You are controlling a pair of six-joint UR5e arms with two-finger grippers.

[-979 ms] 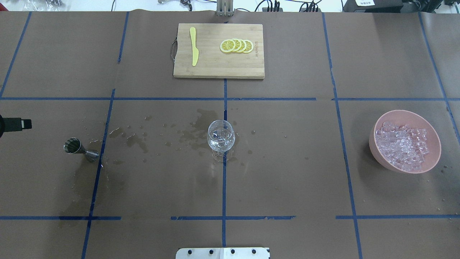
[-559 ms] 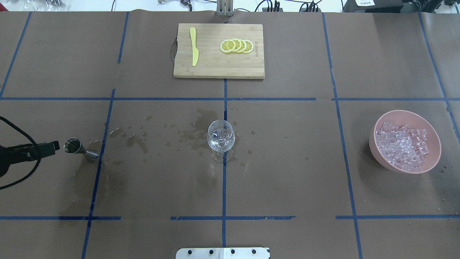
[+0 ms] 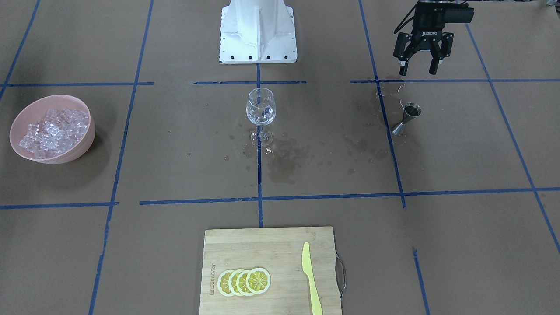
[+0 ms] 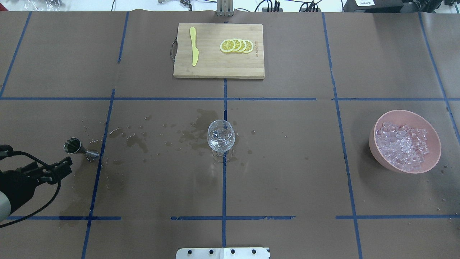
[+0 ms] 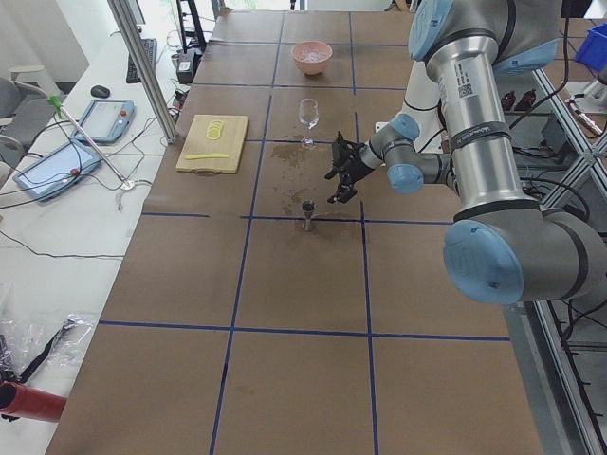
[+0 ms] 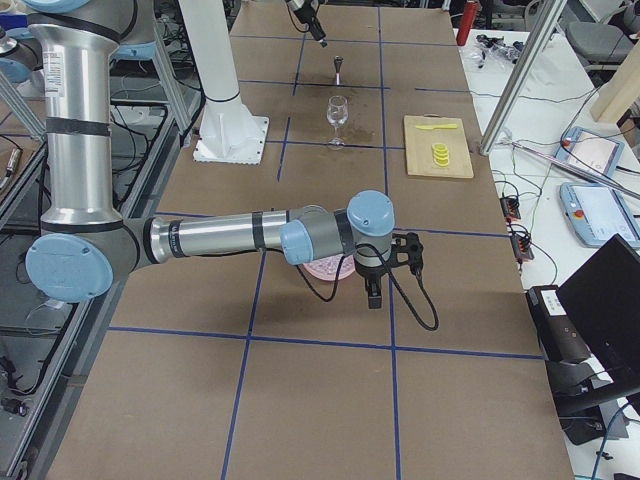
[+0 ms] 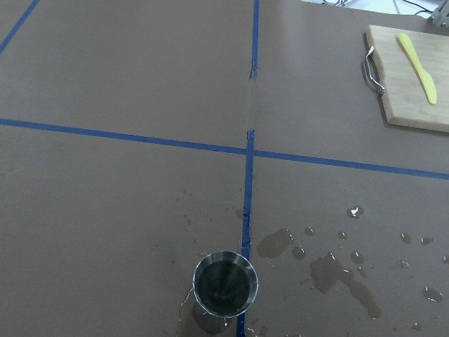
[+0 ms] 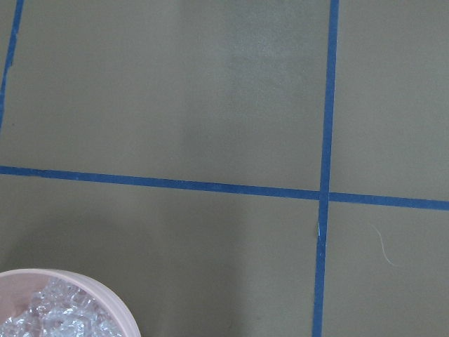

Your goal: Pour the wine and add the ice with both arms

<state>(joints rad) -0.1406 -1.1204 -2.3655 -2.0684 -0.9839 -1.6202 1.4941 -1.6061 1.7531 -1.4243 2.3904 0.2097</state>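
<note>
The steel jigger's narrow middle (image 3: pixel 404 122), below its wide upper cup, is the place my left gripper needs to go to next, and it should close there.
My left gripper (image 3: pixel 417 70) is open and empty, hovering just on the robot's side of a small steel jigger (image 3: pixel 407 118), apart from it. The overhead view shows the gripper (image 4: pixel 66 166) below and left of the jigger (image 4: pixel 81 149). The left wrist view looks down into the jigger (image 7: pixel 224 288); I cannot tell whether it holds wine. A clear stemmed wine glass (image 4: pixel 221 138) stands upright at the table's middle. Ice cubes (image 4: pixel 404 145) fill a pink bowl (image 4: pixel 408 112) at the right. My right gripper (image 6: pixel 372 290) hangs by the bowl, open.
A bamboo cutting board (image 4: pixel 215 68) at the far middle carries lemon slices (image 4: pixel 237 46) and a yellow plastic knife (image 4: pixel 194 46). Dark wet stains (image 4: pixel 136 140) spread on the brown paper between jigger and glass. The white base block (image 3: pixel 258 30) sits at the robot's edge.
My left gripper has come further in from the table's left edge and swung toward the robot's side, ending close beside the jigger. Nothing else moved.
</note>
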